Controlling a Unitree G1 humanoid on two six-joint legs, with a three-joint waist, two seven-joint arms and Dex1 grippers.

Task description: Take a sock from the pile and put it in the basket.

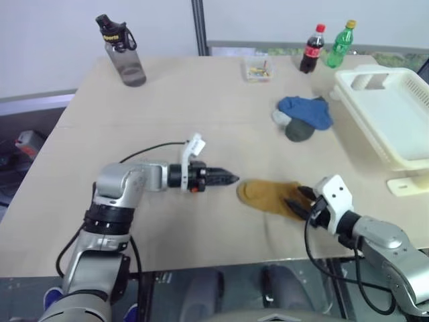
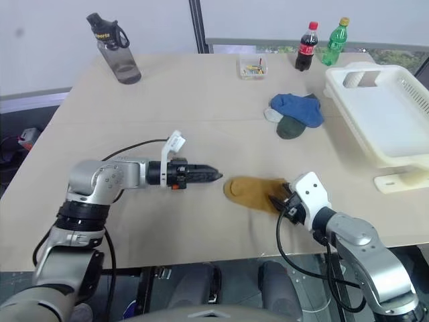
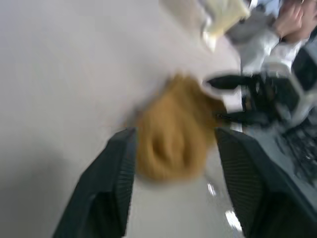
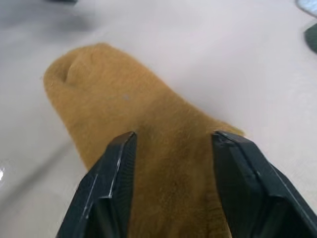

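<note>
The mustard-yellow sock's rounded end is beyond my left gripper's open fingers; it should reach in, pinch that end (image 1: 251, 192), fold it toward my right gripper.
The mustard-yellow sock (image 1: 267, 194) lies flat on the table near its front edge, apart from the pile (image 1: 303, 117) of blue, pale grey and dark grey socks at the back right. My right gripper (image 1: 300, 200) is open at the sock's right end, its fingers (image 4: 116, 163) straddling the fabric. From the left, my left gripper (image 1: 231, 178) points level at the sock's rounded end, open and just short of it. Along the table's right edge stands the white slotted basket (image 1: 402, 87).
A dark water bottle (image 1: 124, 54) stands at the back left. A small clear box (image 1: 257, 68), a cola bottle (image 1: 312, 48) and a green bottle (image 1: 340, 43) line the back edge. A small white piece (image 1: 405, 184) lies before the basket.
</note>
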